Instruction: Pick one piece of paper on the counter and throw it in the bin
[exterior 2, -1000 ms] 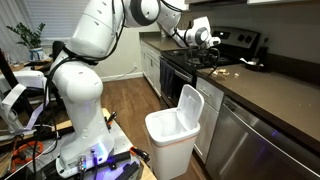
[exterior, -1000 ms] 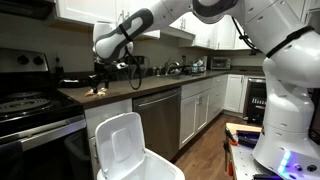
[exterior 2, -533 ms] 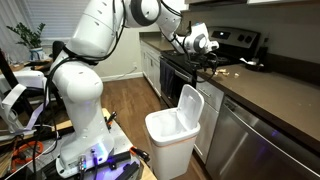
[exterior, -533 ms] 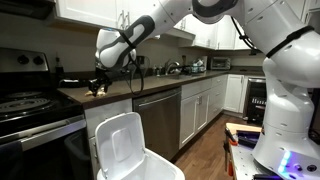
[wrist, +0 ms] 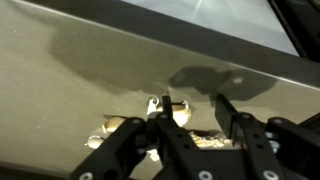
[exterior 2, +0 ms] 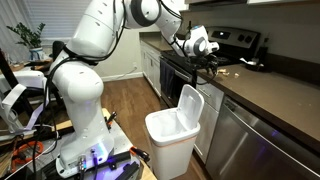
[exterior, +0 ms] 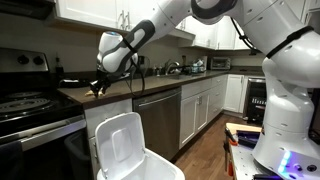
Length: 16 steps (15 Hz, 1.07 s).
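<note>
My gripper should open its fingers and reach farther forward to close around its middle (wrist: 181, 111), because the front piece of paper lies mostly ahead of my fingertips.
The dark counter (exterior: 150, 90) runs along the white cabinets and also shows in an exterior view (exterior 2: 270, 100) and the wrist view (wrist: 60, 80). Several light crumpled pieces of paper lie on it; some show in an exterior view (exterior 2: 228, 72). My gripper (wrist: 195, 115) hangs low over them with its jaws apart, scraps lying between and left of the fingers (wrist: 166, 112). It shows in both exterior views (exterior: 97, 87) (exterior 2: 208, 63). The white bin (exterior: 150, 165) (exterior 2: 165, 135) stands on the floor below the counter edge with its lid (exterior: 122, 145) raised.
A black stove (exterior: 30, 105) (exterior 2: 240, 45) adjoins the counter beside the gripper. A steel dishwasher front (exterior: 158, 120) sits under the counter. Kitchen items (exterior: 185, 68) crowd the counter's far end. The robot base (exterior 2: 85, 120) stands on a cart.
The gripper has come down closer to the pieces of paper on the counter. Its jaws stay apart. The bin has not moved.
</note>
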Available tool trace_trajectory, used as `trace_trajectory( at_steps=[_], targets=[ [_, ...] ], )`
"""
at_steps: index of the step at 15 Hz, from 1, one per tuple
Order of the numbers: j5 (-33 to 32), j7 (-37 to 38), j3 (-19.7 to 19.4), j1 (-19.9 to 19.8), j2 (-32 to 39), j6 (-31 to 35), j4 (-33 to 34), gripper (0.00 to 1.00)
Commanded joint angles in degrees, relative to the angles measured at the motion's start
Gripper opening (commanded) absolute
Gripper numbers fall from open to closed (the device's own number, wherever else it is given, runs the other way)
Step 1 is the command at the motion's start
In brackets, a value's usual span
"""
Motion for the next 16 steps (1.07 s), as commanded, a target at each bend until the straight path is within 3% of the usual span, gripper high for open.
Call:
trace_trajectory(
  at_steps=[1, 2, 4, 10, 16],
  targets=[
    [-1.5, 1.1, -1.3, 0.8, 0.3, 2.3, -0.4, 0.18],
    [-1.5, 1.0, -1.3, 0.8, 0.4, 2.6, -0.4, 0.55],
    [-1.7, 1.0, -1.7, 1.1, 0.7, 3.0, -0.2, 0.59],
    [-3.7, 1.2, -3.9, 2.6, 1.7, 5.1, 0.2, 0.97],
    [-4.0, 1.2, -6.5, 3.8, 4.0, 11.9, 0.0, 1.0]
  ],
)
